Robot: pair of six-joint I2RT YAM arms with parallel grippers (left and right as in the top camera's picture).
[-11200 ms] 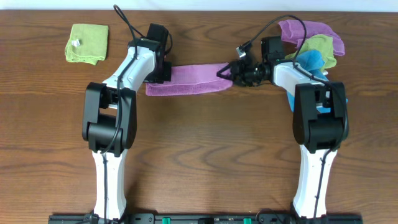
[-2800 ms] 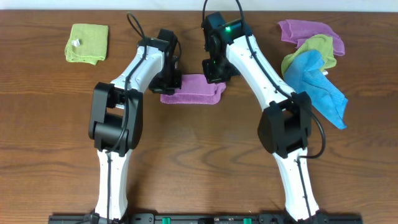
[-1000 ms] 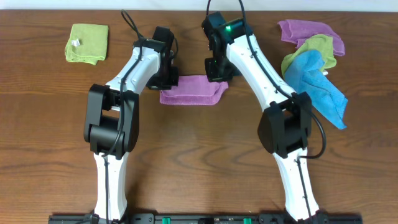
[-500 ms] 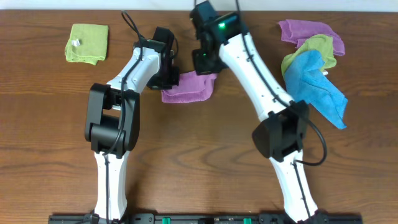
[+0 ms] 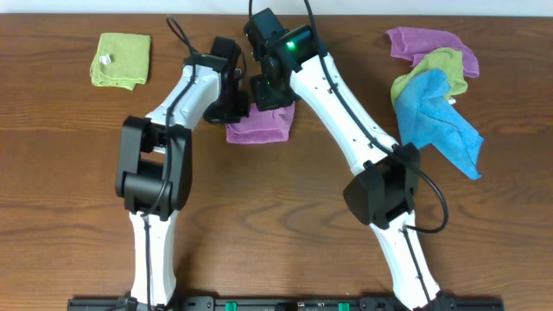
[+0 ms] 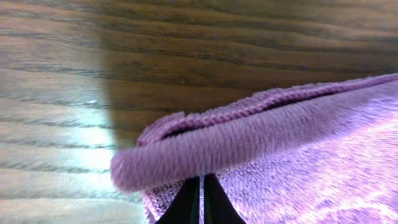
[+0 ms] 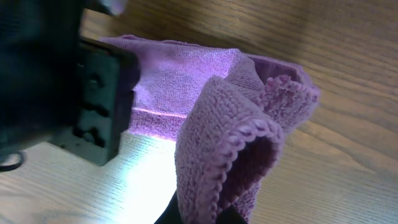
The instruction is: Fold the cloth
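Note:
My right gripper is holding the lifted fold at the cloth's top, and I will lay it down with that gripper on top of the small purple cloth (image 5: 251, 119) between my arms.
The purple cloth (image 5: 262, 126) lies folded small on the wooden table, between my two arms. My left gripper (image 5: 233, 105) is at its left edge, shut on the cloth; in the left wrist view the dark fingertips (image 6: 200, 199) pinch the cloth (image 6: 273, 149) under a rolled hem. My right gripper (image 5: 270, 93) is at the cloth's top, shut on a lifted fold; in the right wrist view the stitched edge (image 7: 236, 155) drapes over the fingers, with the left gripper's black body (image 7: 74, 81) close by.
A folded green cloth (image 5: 121, 59) lies at the far left. A pile of purple (image 5: 432, 45), green (image 5: 425, 69) and blue (image 5: 441, 117) cloths lies at the far right. The table's back edge runs along the top.
My right gripper has carried the cloth's right end leftward over the rest, making the cloth narrower. The left gripper has stayed at the left edge.

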